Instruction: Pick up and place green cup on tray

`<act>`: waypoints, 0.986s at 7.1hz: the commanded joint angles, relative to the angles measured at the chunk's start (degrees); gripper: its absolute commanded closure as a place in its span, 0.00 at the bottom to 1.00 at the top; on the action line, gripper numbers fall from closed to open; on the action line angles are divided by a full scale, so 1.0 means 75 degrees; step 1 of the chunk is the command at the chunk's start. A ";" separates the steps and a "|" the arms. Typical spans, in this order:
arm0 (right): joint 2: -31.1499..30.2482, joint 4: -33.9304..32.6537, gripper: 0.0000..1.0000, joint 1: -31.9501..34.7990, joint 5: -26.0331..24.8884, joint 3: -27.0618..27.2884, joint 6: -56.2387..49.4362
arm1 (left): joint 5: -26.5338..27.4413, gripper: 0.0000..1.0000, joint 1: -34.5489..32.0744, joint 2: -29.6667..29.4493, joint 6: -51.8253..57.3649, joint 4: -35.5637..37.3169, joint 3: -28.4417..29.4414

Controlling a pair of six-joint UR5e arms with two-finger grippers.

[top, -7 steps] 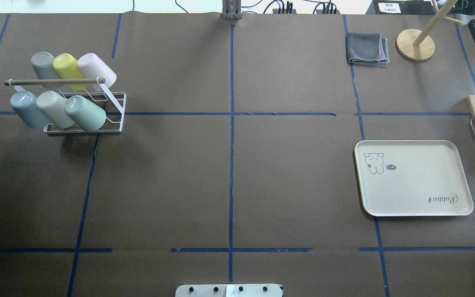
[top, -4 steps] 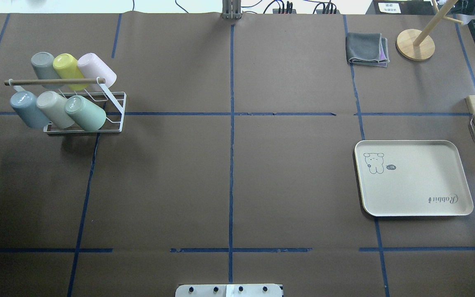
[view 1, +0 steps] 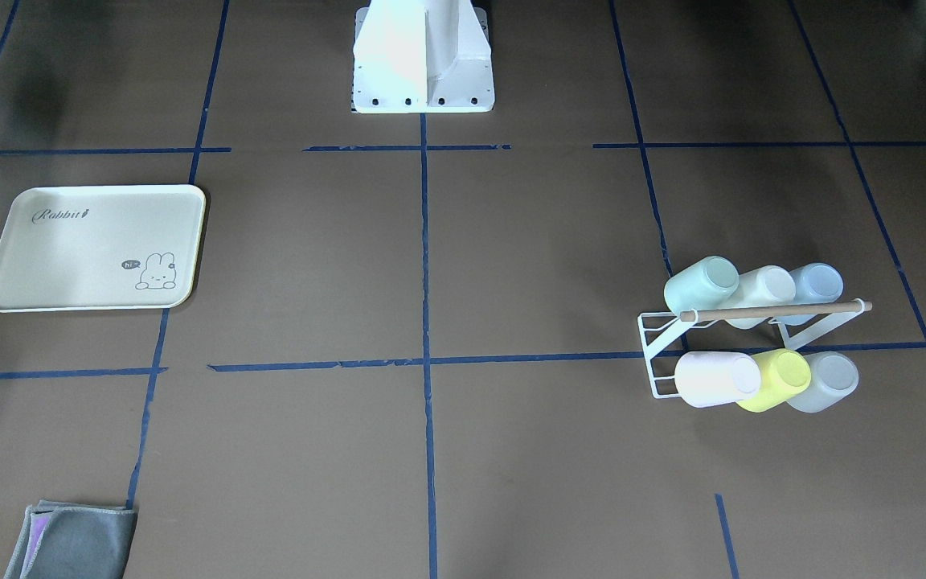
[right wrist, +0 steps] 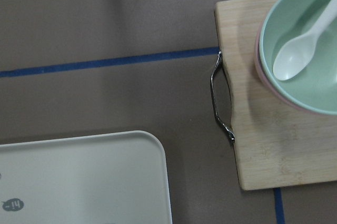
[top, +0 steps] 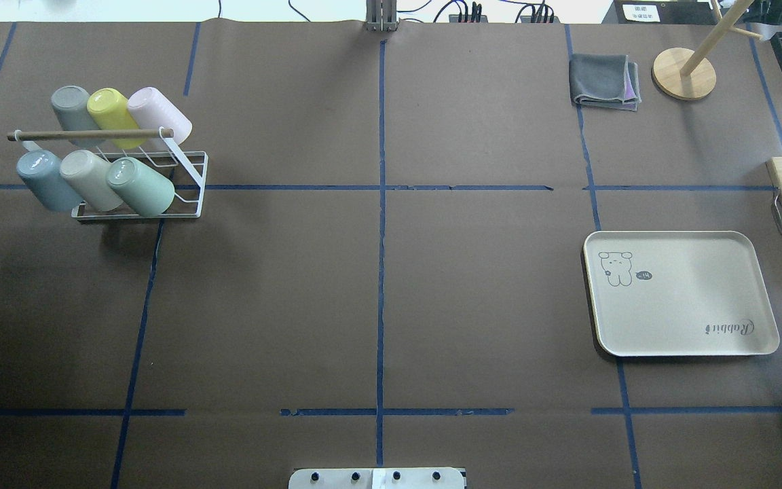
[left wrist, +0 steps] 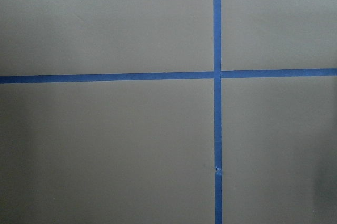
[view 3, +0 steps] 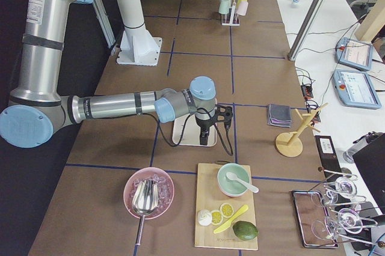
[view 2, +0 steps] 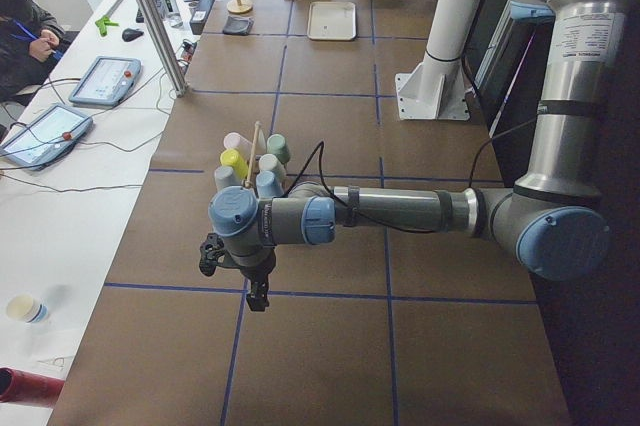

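The robot's right gripper will next close on the middle of the cream tray's short edge [view 1: 0, 247] [right wrist: 170, 218], the one beside the wooden board.
The pale green cup [top: 141, 187] lies tilted on a white wire rack [top: 187, 204] at the table's far left; it also shows as the far-left cup [view 1: 702, 285] of the rack in the front view. The cream tray [top: 679, 292] with its rabbit drawing lies flat on the right, nothing on it. My left gripper [view 2: 255, 291] hangs over bare table well short of the rack. My right gripper [view 3: 204, 139] hovers over the tray's [right wrist: 79, 182] edge by the wooden board. Both grippers show only in the side views, so I cannot tell whether they are open or shut.
Several other cups, among them a yellow cup [top: 109, 112], fill the rack. A grey cloth [top: 603, 81] and a wooden stand [top: 684, 73] sit far right. Right of the tray, a wooden board [right wrist: 274, 145] carries a green bowl [right wrist: 310, 82] with a spoon.
Cups, rack and tray have not moved. A small dark shape has appeared at the overhead view's right edge beside the wooden board, and a shadow has grown at the lower right.
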 commanded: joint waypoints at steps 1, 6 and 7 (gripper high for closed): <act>-0.0352 0.1734 0.02 -0.0907 -0.0348 -0.0538 0.1407 | -0.0001 0.00 0.0000 0.0014 0.0000 0.0009 -0.0098; -0.0247 0.2783 0.01 -0.2211 -0.0665 -0.1606 0.2140 | -0.0001 0.00 0.0000 0.0014 0.0012 -0.0003 -0.0228; -0.0189 0.2772 0.01 -0.2270 -0.0664 -0.1676 0.2128 | -0.0001 0.00 0.0000 0.0014 0.0012 -0.0003 -0.0228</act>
